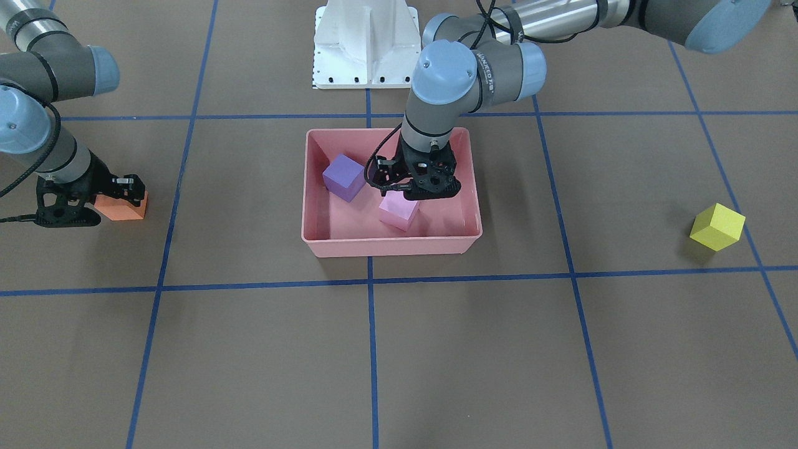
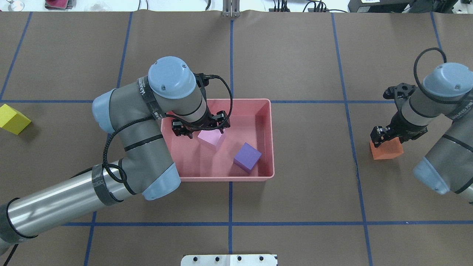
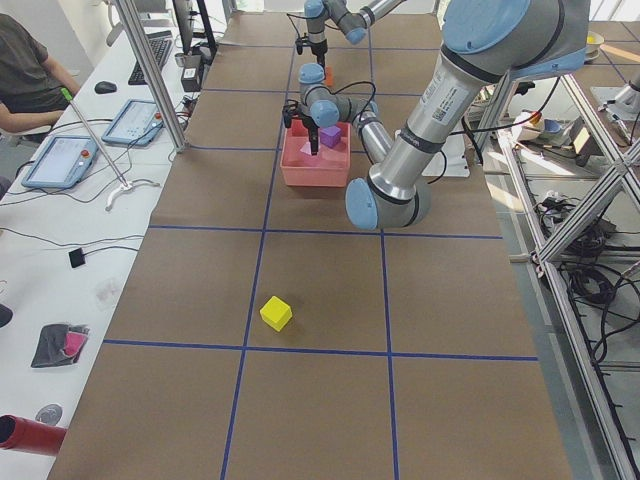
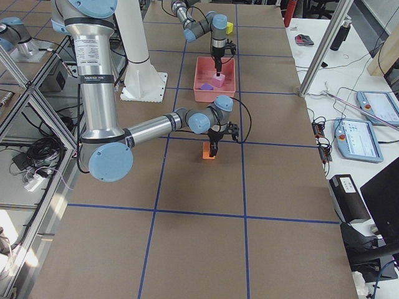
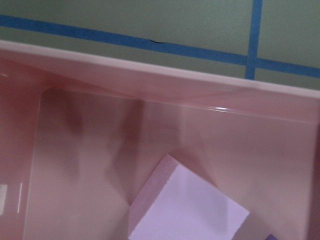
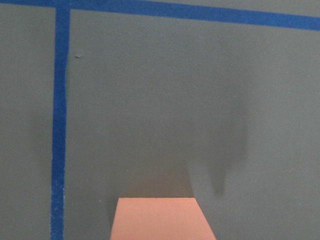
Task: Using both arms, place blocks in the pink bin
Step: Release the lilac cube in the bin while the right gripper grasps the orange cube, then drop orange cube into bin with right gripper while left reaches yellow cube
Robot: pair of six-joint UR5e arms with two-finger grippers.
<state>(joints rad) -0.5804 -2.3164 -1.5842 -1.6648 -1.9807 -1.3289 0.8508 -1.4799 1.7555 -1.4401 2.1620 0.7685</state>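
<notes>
Next, I set the orange block in the pink bin between the pale pink block and the bin's back side (image 1: 417, 159) with my right gripper.
The pink bin (image 1: 386, 246) sits at mid-table. In it lie the dark purple block (image 1: 343, 177) and the pale pink block (image 1: 399, 212), which is tilted on the floor and also shows in the left wrist view (image 5: 190, 210). My left gripper (image 1: 416, 194) hangs open just above the pale pink block, inside the bin. My right gripper (image 1: 115, 198) is low over the orange block (image 1: 124, 209), which rests on the table, and its fingers look open around it. The yellow block (image 1: 717, 227) lies alone on the table far out on my left side.
The white fixed base (image 1: 366, 43) stands behind the bin. Blue tape lines cross the brown table. A person (image 3: 30, 70) and tablets are at a side bench along the table's long side.
</notes>
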